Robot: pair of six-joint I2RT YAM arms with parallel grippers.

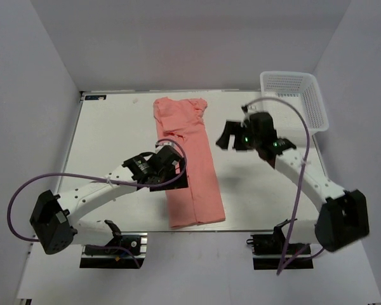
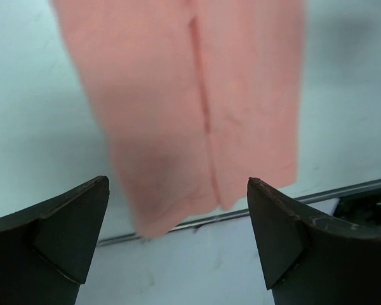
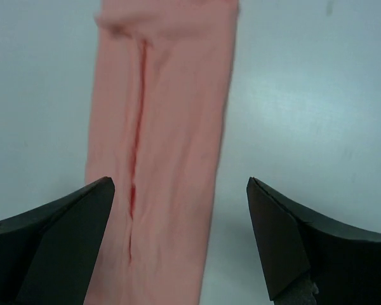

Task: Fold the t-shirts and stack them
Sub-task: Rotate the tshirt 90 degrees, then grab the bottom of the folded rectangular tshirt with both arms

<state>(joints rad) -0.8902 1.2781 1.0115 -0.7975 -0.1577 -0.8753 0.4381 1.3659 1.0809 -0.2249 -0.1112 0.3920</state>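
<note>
I need to close my left gripper on the near hem corner (image 1: 173,226) (image 2: 148,232) of the salmon-pink t-shirt, the corner farther from the basket, to fold the hem up.
The salmon-pink t-shirt (image 1: 189,162) lies on the table as a long narrow strip, both sides folded in to a middle seam, running from the far centre to the near edge. It shows in the left wrist view (image 2: 197,108) and the right wrist view (image 3: 165,146). My left gripper (image 1: 176,173) is open and empty, above the strip's left side near the middle. My right gripper (image 1: 227,138) is open and empty, just right of the strip's upper part. Both hover above the cloth.
A white plastic mesh basket (image 1: 293,96) stands at the far right corner of the table. The table's near metal edge (image 2: 254,210) runs just below the shirt's hem. White walls enclose the left, far and right sides.
</note>
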